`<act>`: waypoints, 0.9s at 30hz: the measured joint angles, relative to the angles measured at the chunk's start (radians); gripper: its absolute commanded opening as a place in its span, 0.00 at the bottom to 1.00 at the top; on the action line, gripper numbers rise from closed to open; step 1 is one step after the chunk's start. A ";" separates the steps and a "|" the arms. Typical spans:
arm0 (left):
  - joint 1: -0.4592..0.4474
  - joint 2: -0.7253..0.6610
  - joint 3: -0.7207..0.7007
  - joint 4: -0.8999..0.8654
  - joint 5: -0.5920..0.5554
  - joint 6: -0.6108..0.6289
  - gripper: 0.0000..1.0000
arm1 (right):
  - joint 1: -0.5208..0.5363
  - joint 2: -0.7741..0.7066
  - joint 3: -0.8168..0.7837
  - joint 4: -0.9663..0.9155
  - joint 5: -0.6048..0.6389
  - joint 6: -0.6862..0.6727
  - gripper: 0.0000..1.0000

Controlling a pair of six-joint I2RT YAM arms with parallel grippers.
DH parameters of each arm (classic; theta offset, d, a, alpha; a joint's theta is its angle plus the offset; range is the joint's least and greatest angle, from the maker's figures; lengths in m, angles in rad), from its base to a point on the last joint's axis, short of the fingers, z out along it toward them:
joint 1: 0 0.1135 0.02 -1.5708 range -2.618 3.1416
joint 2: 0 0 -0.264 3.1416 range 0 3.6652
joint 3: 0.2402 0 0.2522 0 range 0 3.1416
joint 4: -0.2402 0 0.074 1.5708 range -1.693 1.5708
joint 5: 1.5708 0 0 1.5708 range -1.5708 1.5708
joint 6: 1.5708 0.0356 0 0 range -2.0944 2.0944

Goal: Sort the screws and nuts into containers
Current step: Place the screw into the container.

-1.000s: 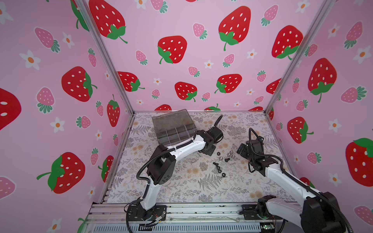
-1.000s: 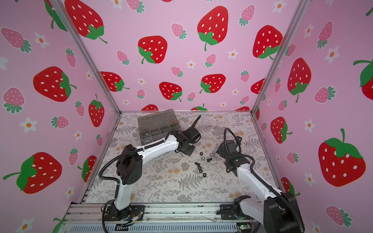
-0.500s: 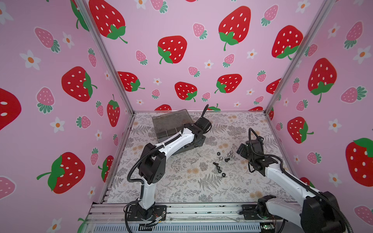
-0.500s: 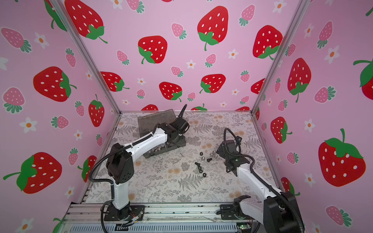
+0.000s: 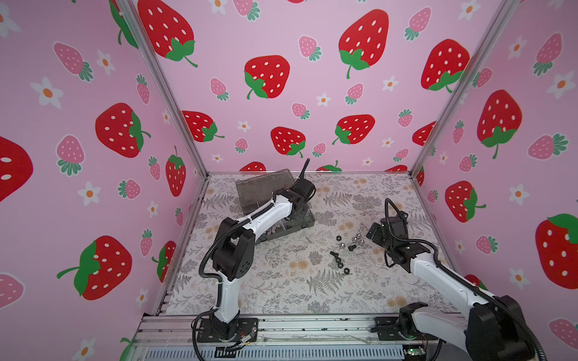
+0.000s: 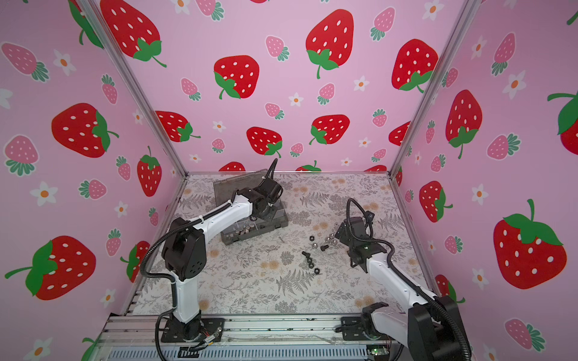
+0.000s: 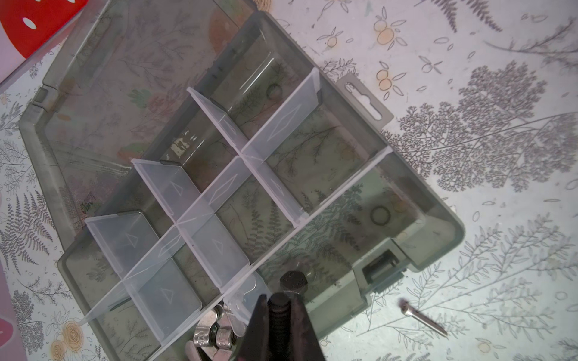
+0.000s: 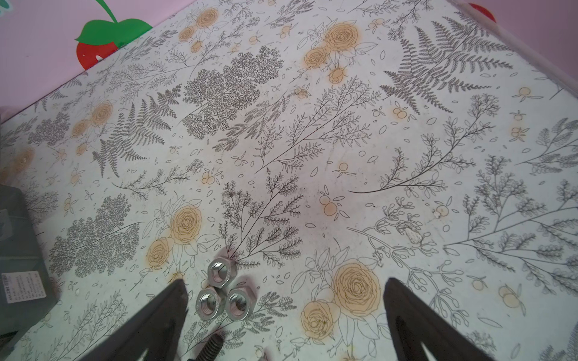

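Observation:
Next, my left gripper lets go of the black bolt in the long compartment of the organiser box (image 5: 295, 225) (image 7: 334, 273), next to the latch.
My left gripper (image 7: 283, 301) is shut on the threaded shaft of a black bolt (image 7: 293, 279), one of the screws. Its threaded end hangs over the long compartment of the smoky-grey organiser box (image 7: 438, 237). Silver nuts (image 7: 212, 334) lie in a neighbouring compartment of the box; the small compartments in view look empty. A thin silver screw (image 7: 422, 317) lies on the table beside the box. My right gripper (image 8: 284, 300) stands open low over the table, with three silver nuts (image 8: 222, 290) by one finger and nothing between the jaws.
Loose black nuts (image 5: 339, 261) and a black bolt (image 5: 352, 247) lie mid-table between the arms, seen in both top views. The box lid (image 5: 259, 190) lies open toward the back wall. Pink strawberry walls close in three sides.
The left arm has swung away from the loose pile and back over the box, carrying the black bolt. The right arm has not moved.

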 measured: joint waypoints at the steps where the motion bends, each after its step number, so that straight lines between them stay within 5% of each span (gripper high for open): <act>1: 0.000 0.008 0.000 0.002 0.000 0.004 0.00 | 0.000 0.002 0.000 0.000 0.000 0.000 1.00; 14: -0.001 0.110 -0.008 0.034 0.002 0.027 0.00 | 0.000 0.023 0.000 0.012 -0.001 0.000 1.00; 27: -0.001 0.103 -0.050 0.058 0.011 0.029 0.19 | 0.000 0.017 0.000 0.020 -0.008 0.000 1.00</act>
